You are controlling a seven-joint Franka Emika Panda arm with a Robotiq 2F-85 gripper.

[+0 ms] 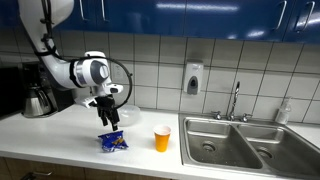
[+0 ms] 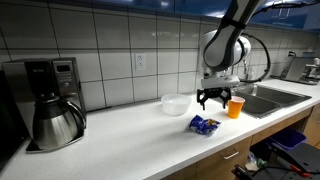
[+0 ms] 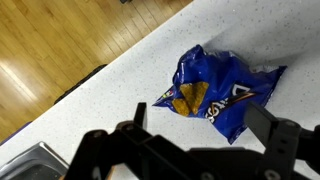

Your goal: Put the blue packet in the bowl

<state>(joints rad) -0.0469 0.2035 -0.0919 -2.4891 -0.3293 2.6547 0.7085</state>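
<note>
The middle of the blue packet (image 1: 113, 140) (image 3: 219, 93), beside its orange print, should be the next spot my gripper goes down to and closes on.
The blue packet (image 1: 113, 142) lies flat on the white countertop; it also shows in an exterior view (image 2: 204, 125) and fills the middle of the wrist view (image 3: 218, 92). My gripper (image 1: 108, 120) hangs open and empty a short way above the packet, apart from it; it shows in an exterior view (image 2: 214, 99) and its two fingers frame the packet in the wrist view (image 3: 200, 120). The whitish bowl (image 2: 176, 104) stands on the counter behind the packet, toward the tiled wall. In the exterior view with the sink at the right, the bowl is visible behind the gripper.
An orange cup (image 1: 162, 138) stands beside the packet, near the steel sink (image 1: 245, 145); it also shows in an exterior view (image 2: 235, 107). A coffee maker with a steel carafe (image 2: 50, 105) stands at the counter's far end. The counter's front edge and wooden floor (image 3: 60, 50) are close by.
</note>
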